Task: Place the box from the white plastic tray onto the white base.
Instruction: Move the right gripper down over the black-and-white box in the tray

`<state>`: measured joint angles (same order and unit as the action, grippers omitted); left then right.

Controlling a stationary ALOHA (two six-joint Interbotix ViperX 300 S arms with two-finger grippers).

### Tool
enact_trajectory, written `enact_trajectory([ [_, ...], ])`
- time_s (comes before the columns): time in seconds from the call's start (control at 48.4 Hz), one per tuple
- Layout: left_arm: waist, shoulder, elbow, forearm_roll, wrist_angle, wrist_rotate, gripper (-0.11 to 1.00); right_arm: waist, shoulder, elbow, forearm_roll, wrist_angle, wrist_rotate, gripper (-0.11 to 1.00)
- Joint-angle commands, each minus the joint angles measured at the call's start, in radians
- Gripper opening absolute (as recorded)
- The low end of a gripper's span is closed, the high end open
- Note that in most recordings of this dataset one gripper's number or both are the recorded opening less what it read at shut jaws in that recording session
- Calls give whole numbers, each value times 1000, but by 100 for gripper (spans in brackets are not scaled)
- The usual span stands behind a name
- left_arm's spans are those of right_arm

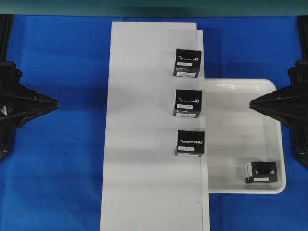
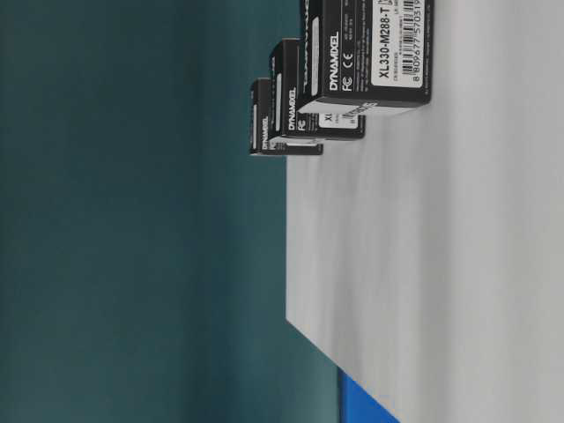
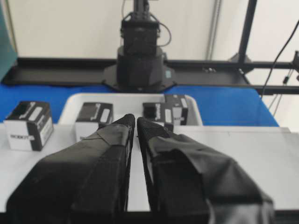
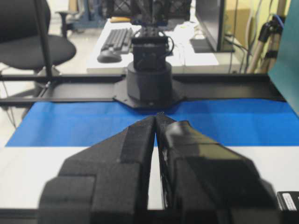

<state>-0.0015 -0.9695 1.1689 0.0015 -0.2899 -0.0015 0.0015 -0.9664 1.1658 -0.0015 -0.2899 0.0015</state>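
The fingers of my right gripper will come in from opposite the box's white end and close on the long sides of the box (image 1: 266,172) in the white plastic tray.
The box (image 1: 262,172) is a small black block, slightly longer than wide, with a white label strip. It sits alone in the near right corner of the white plastic tray (image 1: 236,139), and the left wrist view shows the box (image 3: 180,108) far off. The white base (image 1: 144,134) is a long matte board, and the tray lies against its right edge. My right gripper (image 1: 251,103) hovers over the back part of the tray, shut and empty, well clear of the box. My left gripper (image 1: 57,102) is shut over the blue mat, left of the base. Both wrist views show the left gripper (image 3: 135,119) and the right gripper (image 4: 155,116) holding nothing.
Three black lettered boxes (image 1: 187,62) (image 1: 187,103) (image 1: 190,142) stand in a row along the base's right edge. At table level they line up (image 2: 366,53) (image 2: 317,88) (image 2: 264,119). A box corner (image 4: 288,200) shows at the lower right of the right wrist view. Blue mat (image 1: 57,168) surrounds everything.
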Motion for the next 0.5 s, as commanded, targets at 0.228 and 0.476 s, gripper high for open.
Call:
enact_trajectory([
  [0.228, -11, 23, -83, 14, 104, -51, -6, 5, 2, -94, 61, 376, 72, 1],
  [0.476, -15, 28, -115, 14, 153, -51, -7, 17, 14, -207, 64, 804, 100, 1],
])
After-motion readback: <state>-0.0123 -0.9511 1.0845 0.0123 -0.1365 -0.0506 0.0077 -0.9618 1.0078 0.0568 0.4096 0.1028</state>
